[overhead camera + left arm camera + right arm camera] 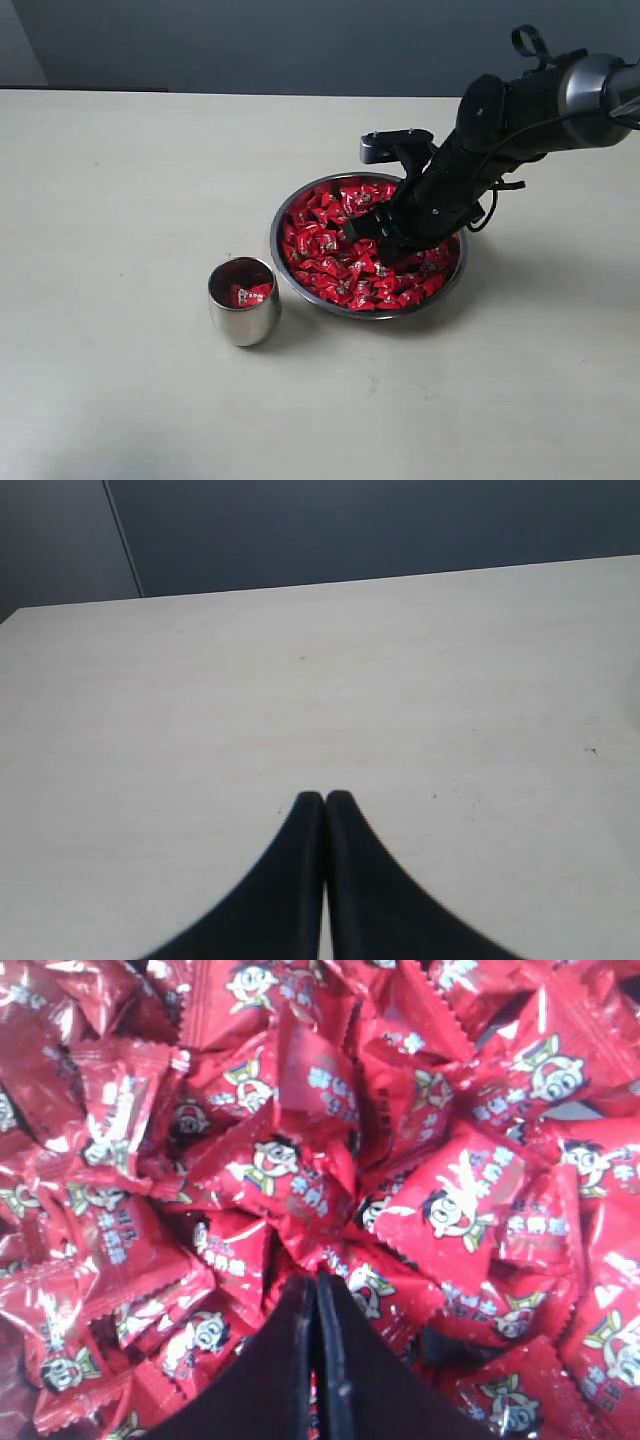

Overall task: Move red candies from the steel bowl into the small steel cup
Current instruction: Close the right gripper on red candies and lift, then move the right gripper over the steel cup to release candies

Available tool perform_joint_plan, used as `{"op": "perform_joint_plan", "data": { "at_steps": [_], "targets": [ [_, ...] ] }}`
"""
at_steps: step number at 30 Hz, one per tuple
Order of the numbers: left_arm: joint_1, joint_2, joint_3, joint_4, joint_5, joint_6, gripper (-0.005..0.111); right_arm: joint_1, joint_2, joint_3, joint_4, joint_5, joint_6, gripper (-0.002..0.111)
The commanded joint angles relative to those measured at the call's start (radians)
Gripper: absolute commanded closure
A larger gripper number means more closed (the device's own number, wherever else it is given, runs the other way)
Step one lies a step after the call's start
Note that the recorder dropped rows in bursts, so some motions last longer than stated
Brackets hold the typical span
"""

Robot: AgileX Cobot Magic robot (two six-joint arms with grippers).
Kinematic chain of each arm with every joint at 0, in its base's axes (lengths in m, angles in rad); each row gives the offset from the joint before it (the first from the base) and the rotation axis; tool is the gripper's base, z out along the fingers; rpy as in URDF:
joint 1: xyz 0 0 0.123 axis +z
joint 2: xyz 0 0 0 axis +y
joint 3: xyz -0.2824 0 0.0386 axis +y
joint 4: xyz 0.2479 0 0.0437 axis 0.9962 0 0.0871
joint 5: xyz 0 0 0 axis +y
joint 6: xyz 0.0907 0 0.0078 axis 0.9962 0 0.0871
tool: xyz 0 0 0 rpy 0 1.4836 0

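Note:
I need to release the red candy from my right gripper atop the candies inside the small steel cup (250, 294).
The steel bowl (274, 238) sits right of the table's middle, heaped with red candies (325, 262). My right gripper (366, 233) reaches down into the heap from the right. In the right wrist view the right gripper (315, 1280) is shut, its tips pinching the lower corner of one red candy (292, 1182) among many others. The small steel cup (243, 316) stands just left of the bowl with a few red candies (249, 294) inside. My left gripper (324, 797) is shut on nothing over bare table and does not show in the exterior view.
The pale table (120, 200) stretches wide to the left and front of the cup. A dark wall (300, 40) runs behind the table's far edge. The right arm (520, 115) comes in from the upper right, above the bowl's far side.

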Motion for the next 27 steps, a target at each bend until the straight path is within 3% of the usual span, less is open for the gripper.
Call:
{"op": "perform_joint_plan", "data": {
  "at_steps": [1, 17, 23, 27],
  "targets": [
    [-0.005, -0.005, 0.002, 0.002, -0.010, -0.002, 0.106, -0.004, -0.020, 0.006, 0.000, -0.001, -0.007, 0.109],
    [-0.005, -0.005, 0.002, 0.002, -0.010, -0.002, 0.106, -0.004, -0.203, 0.003, -0.051, -0.019, 0.036, 0.109],
    [-0.005, -0.005, 0.002, 0.002, -0.010, -0.002, 0.106, 0.003, -0.271, 0.003, 0.195, 0.017, -0.142, 0.109],
    [-0.005, -0.005, 0.002, 0.002, -0.010, -0.002, 0.106, 0.064, -0.281, -0.001, 0.346, 0.044, -0.286, 0.109]
  ]
}}
